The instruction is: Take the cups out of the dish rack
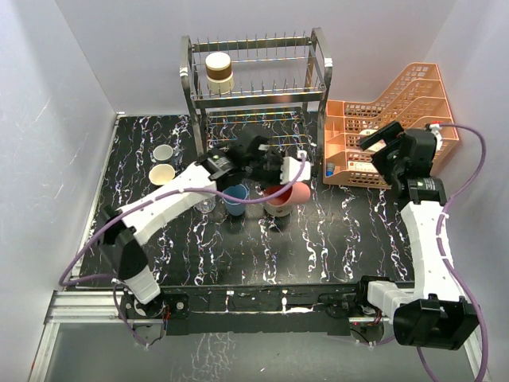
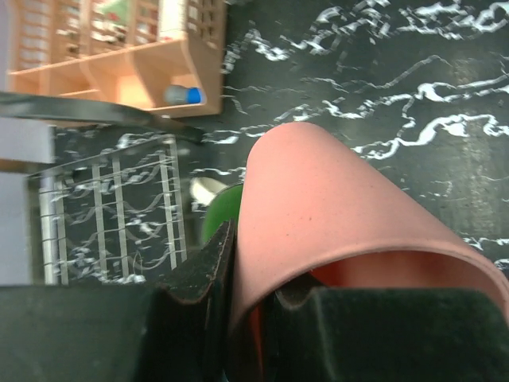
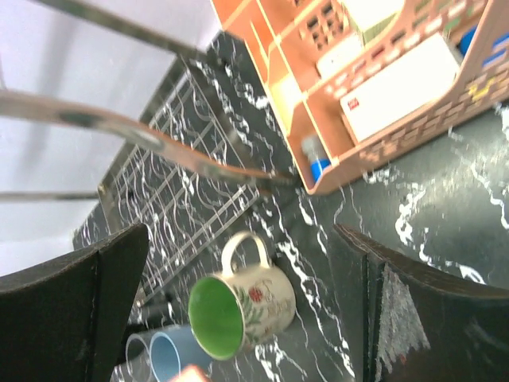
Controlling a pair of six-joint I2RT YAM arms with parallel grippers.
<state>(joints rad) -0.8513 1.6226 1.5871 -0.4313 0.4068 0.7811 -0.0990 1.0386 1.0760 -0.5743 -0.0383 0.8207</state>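
Note:
I will let go of the salmon-pink tumbler with my left gripper on the dark table (image 1: 306, 217) next to the cream mug, toward the orange trays.
My left gripper (image 1: 284, 178) is shut on the rim of the salmon-pink tumbler (image 1: 293, 195), with one finger inside and one outside. The left wrist view shows this grip (image 2: 253, 274) on the tumbler (image 2: 334, 207), which is tilted just in front of the steel dish rack (image 1: 318, 60). A cream mug with a green inside (image 3: 242, 306) sits right beside the tumbler, and a blue cup (image 1: 235, 197) stands to its left. A brown-and-cream cup (image 1: 219, 70) stands on the rack's upper tier. My right gripper (image 1: 380, 143) is open and empty over the orange trays; its wrist view (image 3: 238, 239) looks down on the mug.
Orange mesh trays (image 1: 398, 119) holding small boxes stand to the right of the rack. Two pale cups (image 1: 162, 153) (image 1: 162, 173) stand on the table at the left. A clear glass (image 1: 205, 204) stands next to the blue cup. The rack's lower wire shelf (image 3: 199, 207) lies behind the mug.

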